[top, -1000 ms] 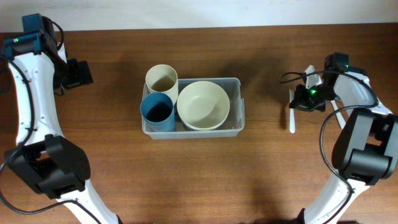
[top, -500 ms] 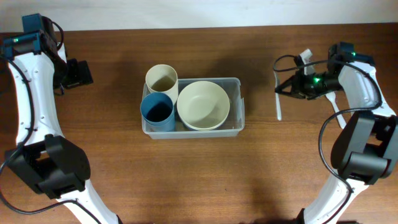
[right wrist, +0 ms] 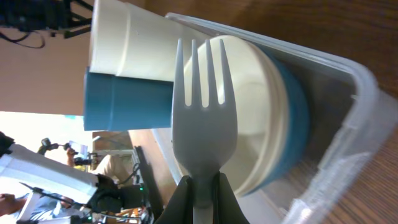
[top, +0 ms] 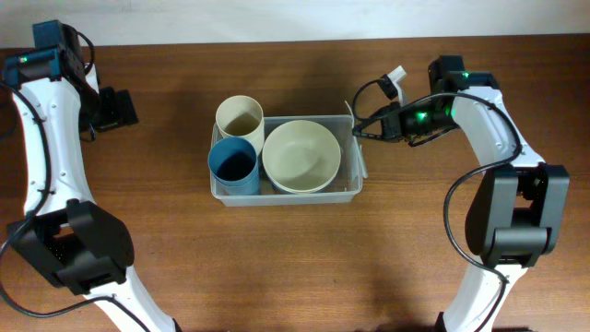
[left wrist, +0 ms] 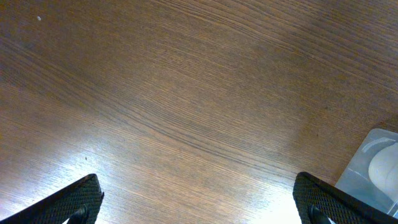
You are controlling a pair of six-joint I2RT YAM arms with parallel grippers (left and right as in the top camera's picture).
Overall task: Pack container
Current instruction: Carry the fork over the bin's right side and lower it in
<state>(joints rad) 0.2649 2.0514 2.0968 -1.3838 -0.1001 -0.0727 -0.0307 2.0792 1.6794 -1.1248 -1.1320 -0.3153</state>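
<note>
My right gripper is going to put the fork down in the gap (top: 341, 171) (right wrist: 309, 163) between the cream bowl and the end of the container.
The clear plastic container (top: 286, 196) sits at mid-table and holds a cream cup (top: 240, 117), a blue cup (top: 232, 164) and a cream bowl (top: 301, 155). My right gripper (top: 372, 129) is shut on a grey-white fork (top: 359, 152) and holds it over the container's right end. In the right wrist view the fork (right wrist: 202, 106) points tines-first from the gripper (right wrist: 202, 193) at the cream bowl (right wrist: 261, 93), which is nested in a blue bowl (right wrist: 295, 106) inside the container (right wrist: 354, 118). My left gripper (top: 116, 109) is open and empty at the far left.
The left wrist view shows bare wood between the open fingers (left wrist: 199, 208) and one corner of the container (left wrist: 373, 171) at the lower right. The cream cup (right wrist: 130, 43) and blue cup (right wrist: 124, 99) stand to the left of the bowls.
My right gripper has carried the fork leftward from the table's right side to the container's right end. The left arm has not moved.
</note>
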